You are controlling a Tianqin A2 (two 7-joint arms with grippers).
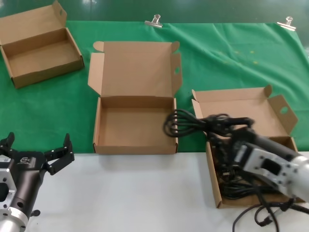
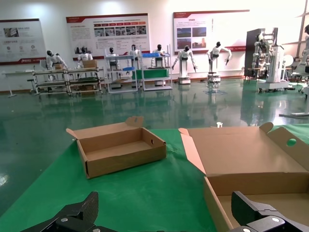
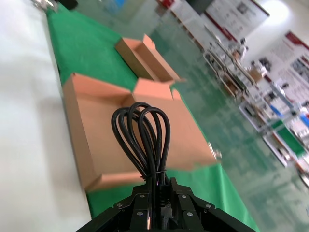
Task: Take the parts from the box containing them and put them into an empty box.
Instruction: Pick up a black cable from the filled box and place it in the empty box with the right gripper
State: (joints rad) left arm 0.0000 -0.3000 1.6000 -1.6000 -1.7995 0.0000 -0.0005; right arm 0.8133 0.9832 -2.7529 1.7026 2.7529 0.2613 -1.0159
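The robot's right gripper needs to release the black coiled cable on the bottom of the middle box [image 1: 143,133] [image 3: 105,145], about midway between the box's front and back sides.
My right gripper [image 1: 216,126] is shut on a black coiled cable [image 1: 179,123], one of the parts. Its loops hang over the right wall of the empty box [image 1: 135,67], the middle box with the tall lid. In the right wrist view the loops [image 3: 142,137] stick out of the shut gripper [image 3: 161,186] above that box [image 3: 104,145]. More cables [image 1: 236,186] lie in the box containing them [image 1: 236,104] at the right, and some trail over its front. My left gripper [image 1: 37,151] waits open at the near left and shows open [image 2: 166,217] in its wrist view.
A third, smaller open box [image 1: 41,46] stands at the far left on the green cloth [image 1: 227,58]; it also shows in the left wrist view [image 2: 120,150]. Binder clips [image 1: 153,21] hold the cloth's far edge. White tabletop [image 1: 135,193] runs along the front.
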